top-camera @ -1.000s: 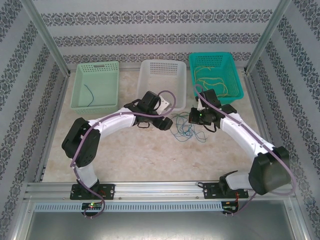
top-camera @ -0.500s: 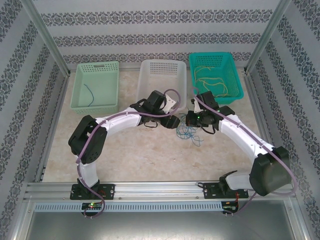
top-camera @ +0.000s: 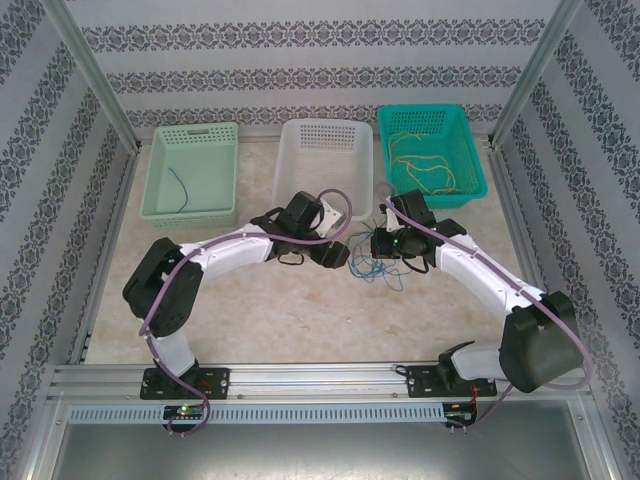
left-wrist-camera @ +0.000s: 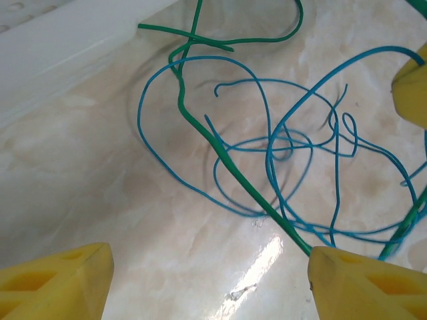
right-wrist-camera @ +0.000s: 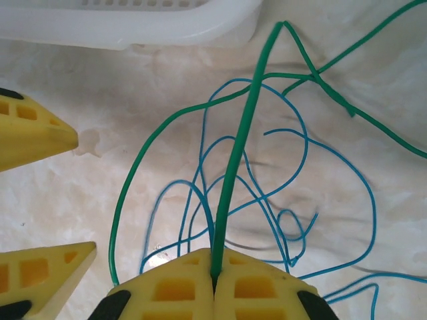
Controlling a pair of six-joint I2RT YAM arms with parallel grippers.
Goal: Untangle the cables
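My right gripper's fingers have a blue cable beside the green cable. Next, my left gripper takes the blue cable (left-wrist-camera: 316,87) before my right gripper opens.
A tangle of thin blue and green cables (top-camera: 375,267) lies on the marble table between my two grippers. My right gripper (right-wrist-camera: 213,265) is shut on one green cable (right-wrist-camera: 237,147), which rises straight out of its pinched fingertips over the blue loops (right-wrist-camera: 300,153). My left gripper (left-wrist-camera: 210,283) stands open just above the table, with bare table between its yellow fingers. The green cable (left-wrist-camera: 227,163) runs slanting down to the tip of its right finger (left-wrist-camera: 367,280). From above, the left gripper (top-camera: 340,252) and the right gripper (top-camera: 378,245) face each other closely.
Three baskets line the back. The light green one (top-camera: 190,140) holds a blue cable (top-camera: 178,186). The white one (top-camera: 325,150) stands just behind the grippers. The teal one (top-camera: 432,120) holds yellow cables (top-camera: 420,165). Metal frame rails border the table.
The left gripper has moved right toward the tangle, then eased back slightly. The right gripper has drifted left with the green cable, pulling the tangle along.
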